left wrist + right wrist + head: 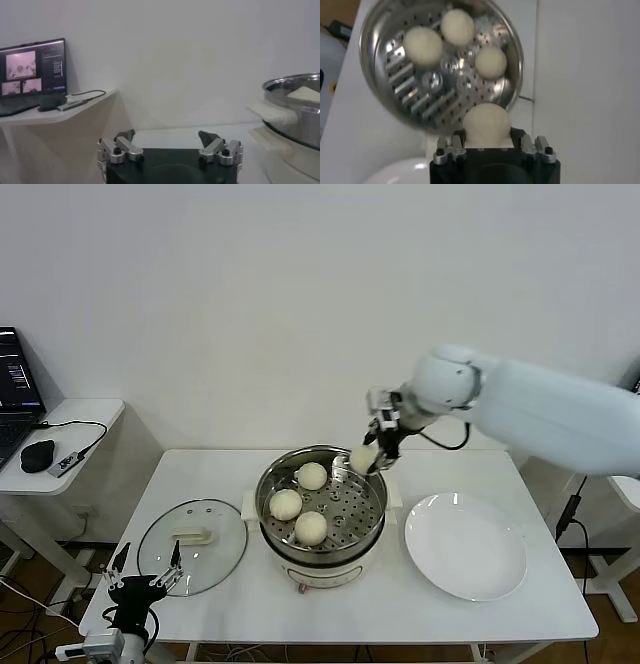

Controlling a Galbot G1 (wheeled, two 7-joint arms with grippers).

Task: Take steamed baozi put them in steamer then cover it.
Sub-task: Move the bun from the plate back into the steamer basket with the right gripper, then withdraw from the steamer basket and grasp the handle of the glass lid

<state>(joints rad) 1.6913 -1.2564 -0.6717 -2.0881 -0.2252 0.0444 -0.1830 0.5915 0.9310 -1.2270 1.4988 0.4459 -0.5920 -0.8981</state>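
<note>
Next, I set the baozi down with my right gripper on the steamer tray's bare patch (343, 499) (457, 88) closest to the white plate.
The steel steamer (322, 539) stands mid-table on its cream base. Three pale baozi lie on its perforated tray: one at the back (312, 475), one at the left (285, 504), one at the front (311, 527). My right gripper (368, 459) is shut on a fourth baozi (362, 459) and holds it just above the steamer's back right rim. In the right wrist view that baozi (486, 122) sits between the fingers, with the tray (420, 95) and three buns beyond. My left gripper (145, 569) is open and empty, low at the table's front left corner.
The glass lid (160, 559) lies flat left of the steamer, just beyond my left gripper. An empty white plate (466, 544) lies right of the steamer. A side desk (60, 429) with a laptop and mouse stands at the far left.
</note>
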